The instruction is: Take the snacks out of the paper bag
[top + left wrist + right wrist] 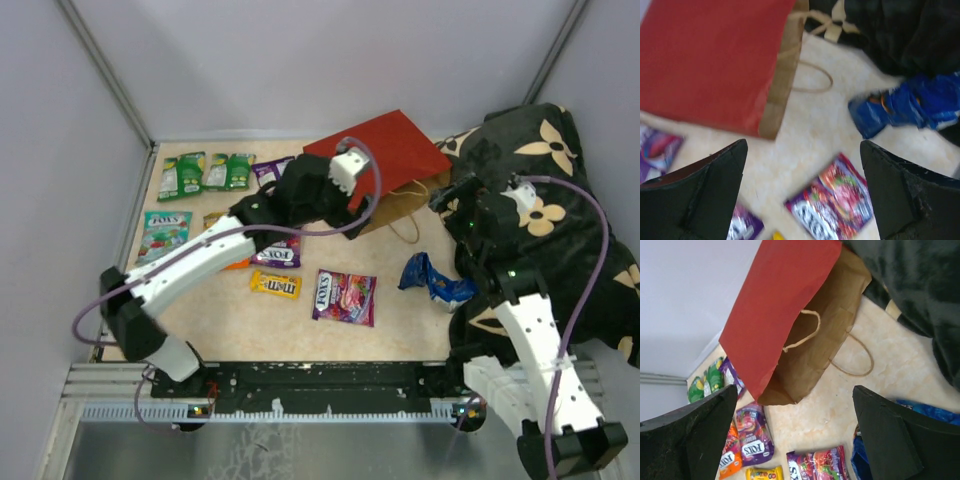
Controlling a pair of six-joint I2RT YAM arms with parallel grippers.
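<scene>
I need to next move my left gripper to the upper string handle (408,193) (817,31) at the red side's open edge on the paper bag and close it there.
The paper bag (395,150) lies on its side at the back, red side up, with its brown mouth (815,355) facing the front right. No packet shows inside the mouth. Snacks lie on the table: green packets (205,172), a yellow packet (275,285), a purple packet (345,297) and a crumpled blue chip bag (432,280). My left gripper (803,150) is open and holds nothing; it hovers by the front left edge of the bag. My right gripper (795,390) is open and holds nothing; it faces the bag's mouth, with the blue bag (920,412) beside its right finger.
A black pillow with cream flowers (560,200) fills the right side, under and behind the right arm. More packets, purple (752,440) and orange (730,460), lie left of centre. Grey walls close the table at the back and sides. The bag's string handle (852,357) lies looped on the table.
</scene>
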